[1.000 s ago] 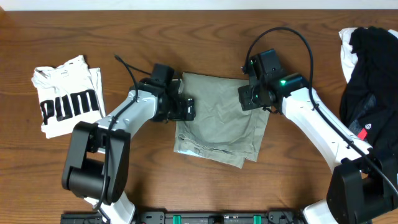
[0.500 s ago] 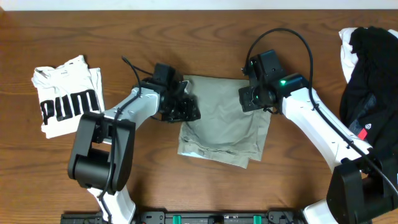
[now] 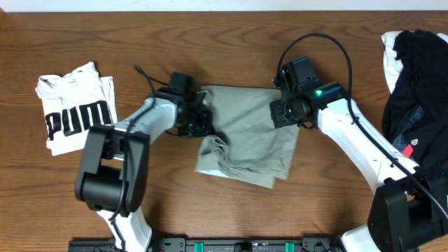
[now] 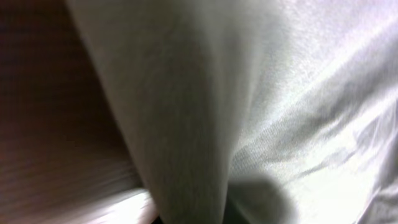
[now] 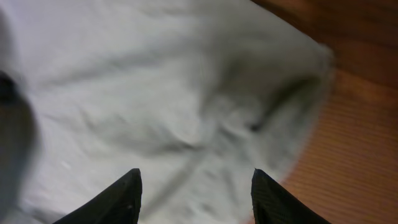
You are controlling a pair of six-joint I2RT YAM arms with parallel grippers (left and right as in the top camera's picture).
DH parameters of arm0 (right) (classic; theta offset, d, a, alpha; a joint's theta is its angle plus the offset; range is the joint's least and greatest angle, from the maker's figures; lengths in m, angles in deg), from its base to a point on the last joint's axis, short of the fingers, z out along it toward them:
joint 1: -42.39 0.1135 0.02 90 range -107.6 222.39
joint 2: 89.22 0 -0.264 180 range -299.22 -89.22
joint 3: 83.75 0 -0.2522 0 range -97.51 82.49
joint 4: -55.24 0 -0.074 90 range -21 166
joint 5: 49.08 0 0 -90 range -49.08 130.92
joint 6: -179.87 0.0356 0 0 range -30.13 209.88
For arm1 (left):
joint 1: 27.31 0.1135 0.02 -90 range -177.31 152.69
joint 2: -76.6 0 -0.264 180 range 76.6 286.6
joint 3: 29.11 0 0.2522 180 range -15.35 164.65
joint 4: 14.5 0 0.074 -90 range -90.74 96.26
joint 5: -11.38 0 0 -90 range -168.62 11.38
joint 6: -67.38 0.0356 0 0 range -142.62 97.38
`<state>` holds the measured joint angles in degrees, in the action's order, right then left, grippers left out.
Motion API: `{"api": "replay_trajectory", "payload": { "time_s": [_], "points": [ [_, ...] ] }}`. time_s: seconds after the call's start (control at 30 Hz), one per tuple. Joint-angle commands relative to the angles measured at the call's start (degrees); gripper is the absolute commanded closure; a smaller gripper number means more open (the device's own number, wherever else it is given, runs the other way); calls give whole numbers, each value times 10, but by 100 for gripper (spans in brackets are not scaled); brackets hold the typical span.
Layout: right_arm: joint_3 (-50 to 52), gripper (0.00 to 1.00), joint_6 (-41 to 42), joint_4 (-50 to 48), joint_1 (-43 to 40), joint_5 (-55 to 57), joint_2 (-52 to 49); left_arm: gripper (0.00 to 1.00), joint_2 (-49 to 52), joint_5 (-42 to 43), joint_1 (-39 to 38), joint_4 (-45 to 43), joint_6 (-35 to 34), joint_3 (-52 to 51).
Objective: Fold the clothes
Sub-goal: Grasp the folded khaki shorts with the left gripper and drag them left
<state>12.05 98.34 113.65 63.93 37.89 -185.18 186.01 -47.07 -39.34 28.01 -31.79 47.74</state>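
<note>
The khaki grey-green shorts, now folded at the table's middle, will be released by my left gripper on top of the folded white T-shirt [image 3: 84,94] with PUMA lettering.
The clothes, a pair of khaki grey-green shorts [image 3: 255,136], lie folded into a rough square at the table's middle. My left gripper [image 3: 208,124] is shut on their left edge, where the cloth puckers into wrinkles. In the left wrist view a pinched ridge of the shorts [image 4: 186,124] rises from the bottom of the frame and hides the fingers. My right gripper [image 3: 283,112] hovers open over the shorts' upper right part. Its two black fingertips [image 5: 127,193] stand wide apart above the cloth [image 5: 155,93], with nothing between them.
A folded white T-shirt with black PUMA lettering [image 3: 75,112] lies at the left. A heap of black and white garments [image 3: 416,77] sits at the right edge. Bare wooden table [image 3: 329,203] surrounds the shorts.
My left gripper has gone from open to shut on the shorts' left edge, and the cloth there has bunched and shifted. The right arm has barely moved.
</note>
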Motion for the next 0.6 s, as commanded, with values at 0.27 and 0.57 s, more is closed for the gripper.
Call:
{"api": "replay_trajectory", "payload": {
  "time_s": [0.27, 0.57],
  "points": [
    [0, 46, -9, 9, -23, 2, 70, 94, -137, -178, 196, 33, 37, 84],
    [0, 45, -9, 26, -23, 2, 71, 94, -155, -218, 305, 37, 75, 133]
  ]
}}
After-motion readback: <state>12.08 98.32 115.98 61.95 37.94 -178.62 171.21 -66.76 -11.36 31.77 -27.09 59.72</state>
